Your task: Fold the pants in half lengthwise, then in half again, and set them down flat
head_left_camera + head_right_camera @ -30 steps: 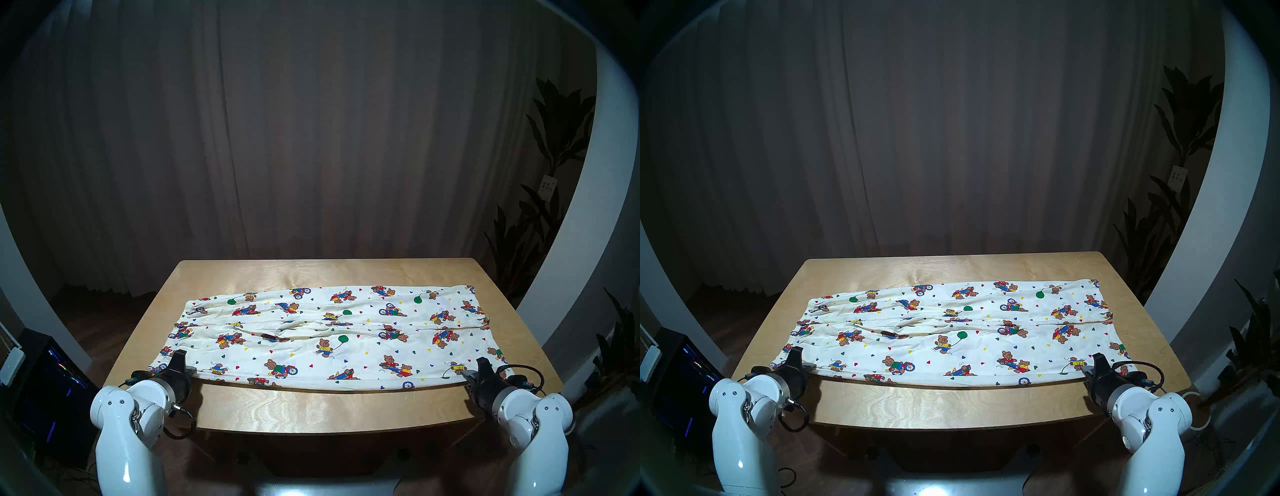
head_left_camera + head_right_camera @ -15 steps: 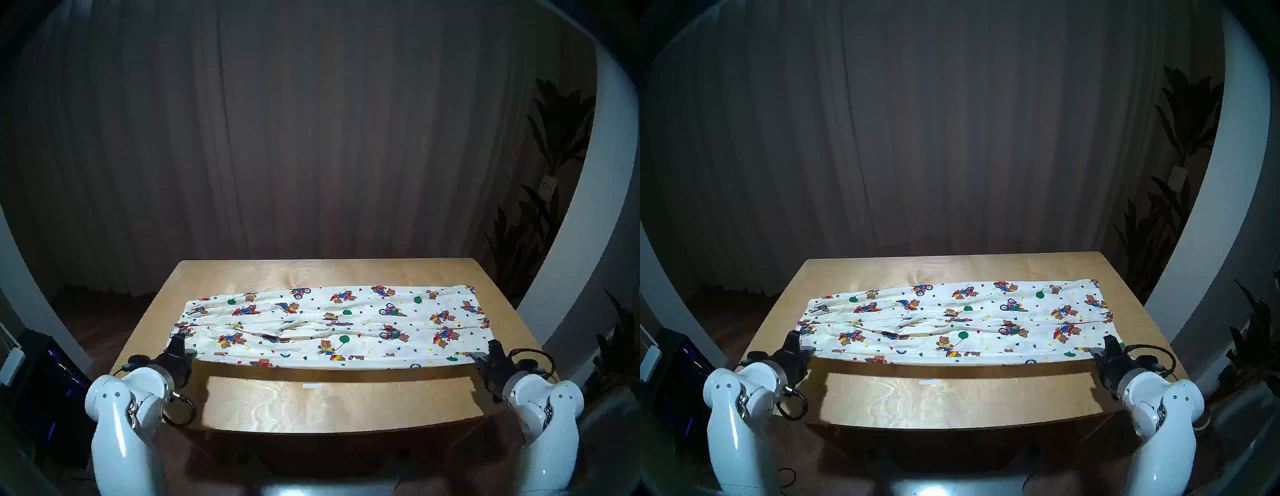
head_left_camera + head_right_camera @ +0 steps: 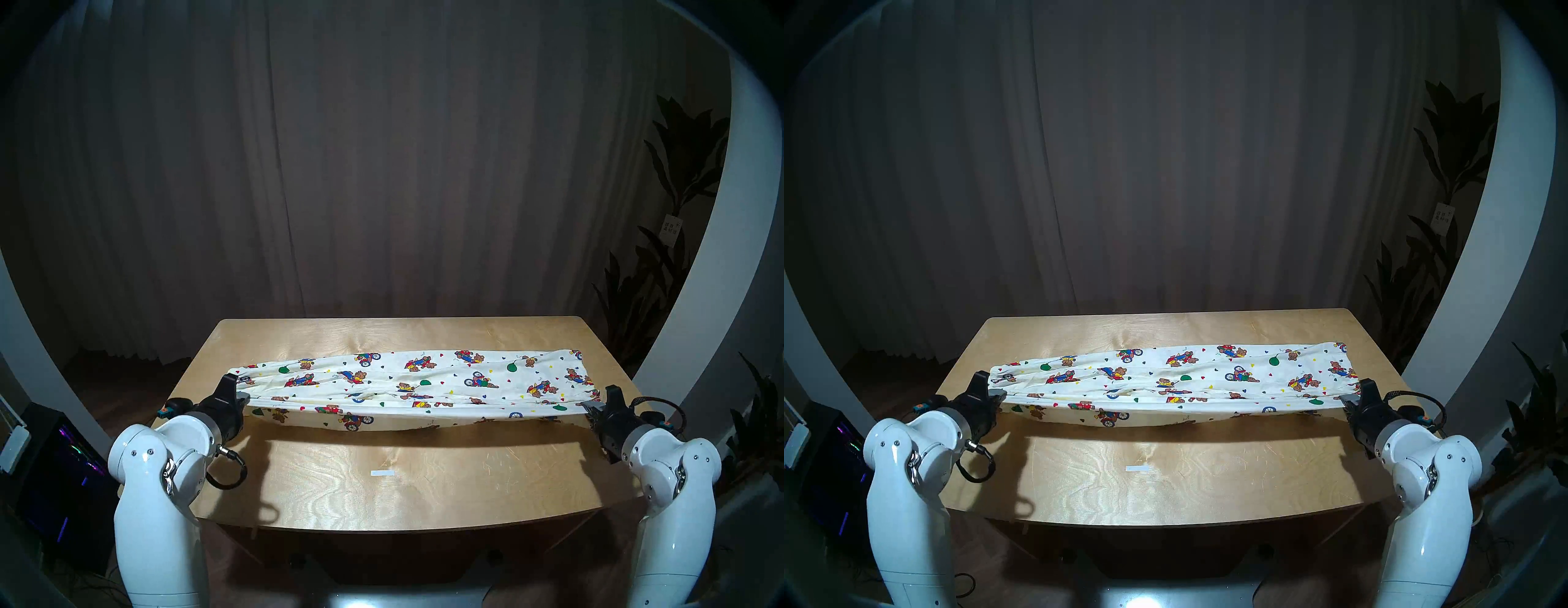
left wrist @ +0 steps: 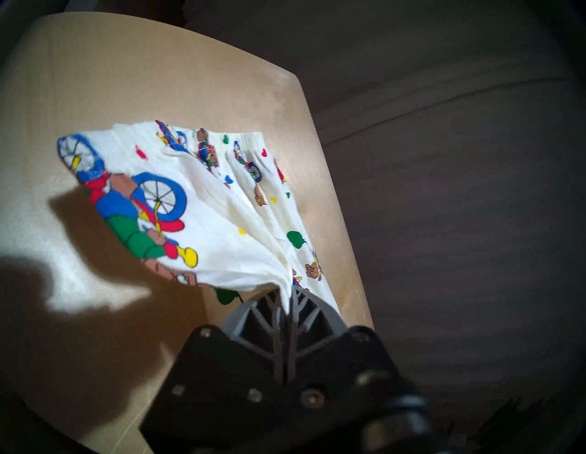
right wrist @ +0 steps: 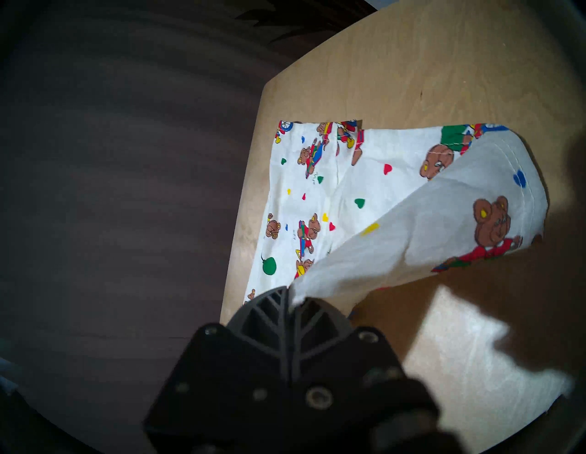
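Note:
The pants' raised edge, now lifted off the table, will be let go by my left gripper over the pants' far long edge [image 3: 280, 361] [image 4: 289, 211], close to the waist.
The cream-white pants [image 3: 407, 382] [image 3: 1178, 378], printed with teddy bears, bicycles and hearts, lie lengthwise across the wooden table [image 3: 382, 488], waist at the left. Their near long edge is lifted off the table and carried back over the far half. My left gripper [image 3: 248, 398] [image 3: 1002, 395] is shut on the waist end of that raised edge; the left wrist view shows cloth [image 4: 222, 228] pinched at my left gripper [image 4: 287, 293]. At the leg end my right gripper [image 3: 587, 406] [image 3: 1344, 399] is shut on the hem, cloth [image 5: 412, 228] fanning out from my right gripper [image 5: 290, 293].
A small white label [image 3: 382, 473] lies on the bare near half of the table. Dark curtains hang behind. Leafy plants [image 3: 662, 263] stand at the right, and a dark computer case [image 3: 63, 475] stands on the floor at the left.
Both grippers, still shut on the near edge of the pants, have risen and moved away from me, folding the near half toward the far half. The white label on the table came into view.

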Available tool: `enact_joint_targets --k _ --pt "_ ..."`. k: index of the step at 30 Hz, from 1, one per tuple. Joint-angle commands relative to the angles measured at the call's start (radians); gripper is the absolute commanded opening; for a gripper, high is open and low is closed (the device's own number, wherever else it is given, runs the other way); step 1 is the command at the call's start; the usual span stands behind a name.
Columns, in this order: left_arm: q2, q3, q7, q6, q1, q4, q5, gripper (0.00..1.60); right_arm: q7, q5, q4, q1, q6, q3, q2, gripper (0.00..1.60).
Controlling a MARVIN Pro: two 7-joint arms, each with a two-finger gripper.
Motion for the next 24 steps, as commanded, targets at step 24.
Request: enact_joint_targets --k 24 --pt "0.231 0.167 0.038 0.024 -0.338 0.287 0.047 0.00 -0.006 -0.114 0.221 0.308 -0.076 -0.129 0.129 0.00"
